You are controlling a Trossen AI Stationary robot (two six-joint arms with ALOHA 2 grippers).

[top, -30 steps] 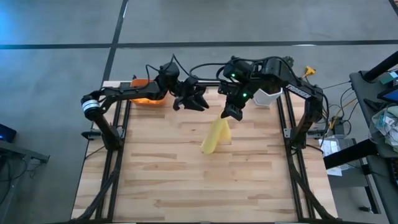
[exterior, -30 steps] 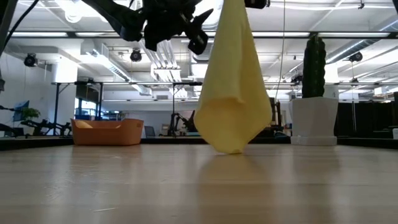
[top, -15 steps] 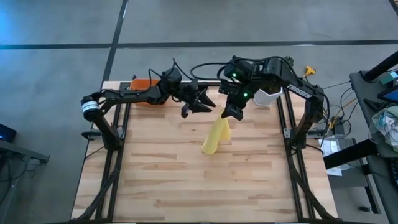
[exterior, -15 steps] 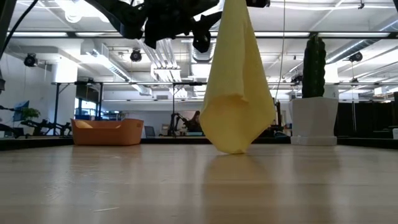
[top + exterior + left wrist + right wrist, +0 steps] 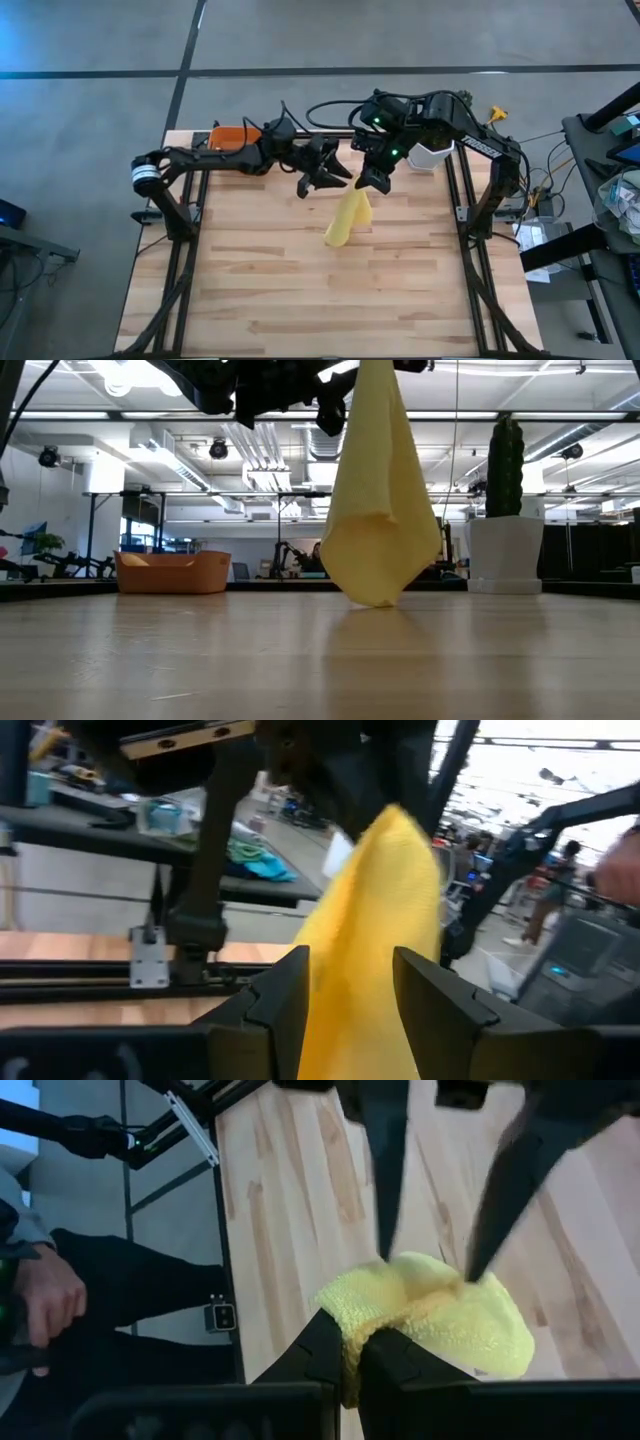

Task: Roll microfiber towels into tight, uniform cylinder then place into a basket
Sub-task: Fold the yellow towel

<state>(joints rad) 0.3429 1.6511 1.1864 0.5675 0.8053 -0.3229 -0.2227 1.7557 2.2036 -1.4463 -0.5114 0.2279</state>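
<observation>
Next, the left gripper closes on the yellow towel's side edge (image 5: 347, 193) (image 5: 324, 960), below the bunched top end that the right gripper holds.
The yellow towel (image 5: 378, 510) hangs bunched from my right gripper (image 5: 370, 183), which is shut on its top end. Its lower end (image 5: 375, 598) is at table level; I cannot tell whether it touches. My left gripper (image 5: 330, 180) is open, level with the towel's upper part on its left side, with both fingers pointing at the cloth (image 5: 375, 920). The red-orange basket (image 5: 172, 572) stands at the table's far left (image 5: 235, 134), partly behind my left arm. The orange towel does not show. My right gripper pinches the towel's bunched top end (image 5: 352, 1338) between its two fingers, several layers gathered. The fingers come from above, pointing down. The towel hangs slack below them as a narrow cone. My left gripper's fingertips (image 5: 385, 1230) reach the cloth's upper bulge (image 5: 430, 1280); I cannot tell whether they touch it.
A white pot with a green cactus (image 5: 505, 530) stands at the table's far right (image 5: 432, 155). A person's hand and sleeve (image 5: 40, 1295) show beyond the table's edge. Bare wood (image 5: 320, 300) lies toward the near edge.
My left gripper has gone toward the table's right edge and a little nearer, away from the basket and up to the hanging yellow towel. The towel and my right gripper have stayed in place.
</observation>
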